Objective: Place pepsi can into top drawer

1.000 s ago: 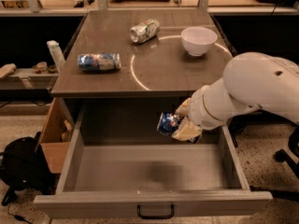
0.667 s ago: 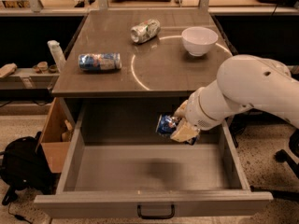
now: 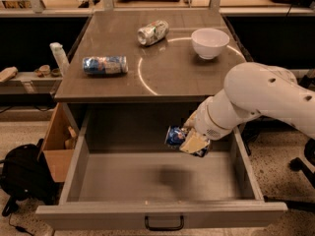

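Observation:
I need to have my gripper release the pepsi can on the grey drawer's bottom [image 3: 188, 160], a little off the middle in the direction of my white arm.
The pepsi can [image 3: 175, 135], dark blue with a silver end, is held on its side in my gripper [image 3: 189, 141], above the open top drawer [image 3: 83, 154]. The gripper is shut on the can, with a tan finger [image 3: 195, 142] across it. It hangs over the right middle of the grey drawer interior, casting a shadow on the drawer floor. The drawer is pulled fully out, its black handle [image 3: 164, 223] at the front panel. My white arm [image 3: 261, 102] reaches in from the right.
On the table top [image 3: 162, 73] lie a light-blue-and-white can [image 3: 105, 65], a silver-green can [image 3: 152, 32] and a white bowl [image 3: 210, 43]. A cardboard box [image 3: 56, 141] and a black bag [image 3: 24, 178] stand left of the drawer.
The arm and the held can have moved slightly down over the drawer; the can stays in the gripper.

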`<action>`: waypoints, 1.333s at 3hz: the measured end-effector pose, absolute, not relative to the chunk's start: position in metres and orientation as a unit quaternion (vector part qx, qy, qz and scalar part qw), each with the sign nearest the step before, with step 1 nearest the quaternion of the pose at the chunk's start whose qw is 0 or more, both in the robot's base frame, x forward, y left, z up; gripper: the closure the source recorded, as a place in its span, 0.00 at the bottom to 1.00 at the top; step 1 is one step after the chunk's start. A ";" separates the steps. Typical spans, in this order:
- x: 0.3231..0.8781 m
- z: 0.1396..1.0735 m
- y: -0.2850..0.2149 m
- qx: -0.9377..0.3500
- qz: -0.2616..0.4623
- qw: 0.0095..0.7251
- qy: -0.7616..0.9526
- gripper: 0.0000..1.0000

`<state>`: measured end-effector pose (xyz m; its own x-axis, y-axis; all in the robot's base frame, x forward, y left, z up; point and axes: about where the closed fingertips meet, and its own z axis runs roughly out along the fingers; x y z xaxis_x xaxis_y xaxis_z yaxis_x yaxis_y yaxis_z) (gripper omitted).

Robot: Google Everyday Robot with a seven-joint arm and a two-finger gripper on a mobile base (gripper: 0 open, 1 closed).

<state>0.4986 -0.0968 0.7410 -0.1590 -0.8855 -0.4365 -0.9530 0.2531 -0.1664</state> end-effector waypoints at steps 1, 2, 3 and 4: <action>0.498 0.733 -0.097 -0.605 0.078 0.221 0.761 1.00; 0.499 0.724 -0.098 -0.602 0.084 0.212 0.765 1.00; 0.500 0.709 -0.099 -0.598 0.096 0.194 0.772 1.00; 0.502 0.699 -0.099 -0.594 0.099 0.197 0.773 1.00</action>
<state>0.5016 -0.0988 0.6986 -0.2156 -0.8805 -0.4222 -0.9583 0.2739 -0.0818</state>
